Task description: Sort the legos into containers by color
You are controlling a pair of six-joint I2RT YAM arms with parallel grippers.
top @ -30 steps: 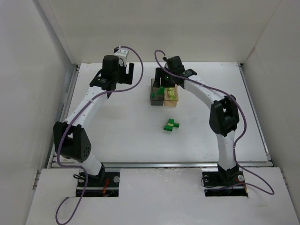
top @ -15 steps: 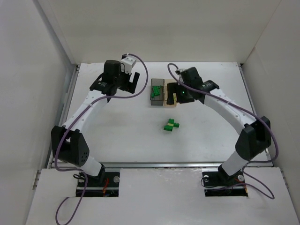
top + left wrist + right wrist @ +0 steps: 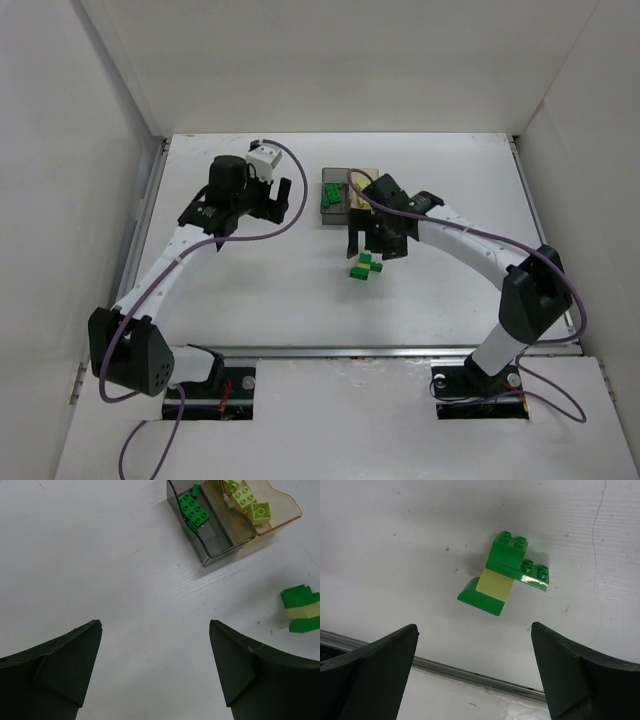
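Next, I close my right gripper on the pale yellow brick (image 3: 363, 266) (image 3: 495, 584) that is between the dark green ones in the stuck-together cluster.
Two joined containers stand at the back middle: the smoky grey one (image 3: 334, 207) (image 3: 212, 535) holds dark green legos (image 3: 195, 511), and the orange-tan one (image 3: 272, 517) holds pale yellow-green legos (image 3: 250, 505). In the top view my right arm hides most of the orange-tan box. A stuck-together cluster of dark green and pale yellow bricks (image 3: 365, 267) (image 3: 505, 577) (image 3: 301, 611) lies on the table in front of the boxes. My right gripper (image 3: 368, 245) (image 3: 474, 626) is open and empty, hovering just above and behind the cluster. My left gripper (image 3: 283, 203) (image 3: 155, 622) is open and empty over bare table left of the boxes.
White walls enclose the table on the left, back and right. A metal rail (image 3: 470, 672) runs along the table's near edge. Purple cables loop off both arms.
My right arm has swung from over the containers toward the near side and now hovers by the loose cluster. My left arm has drawn back and a little left.
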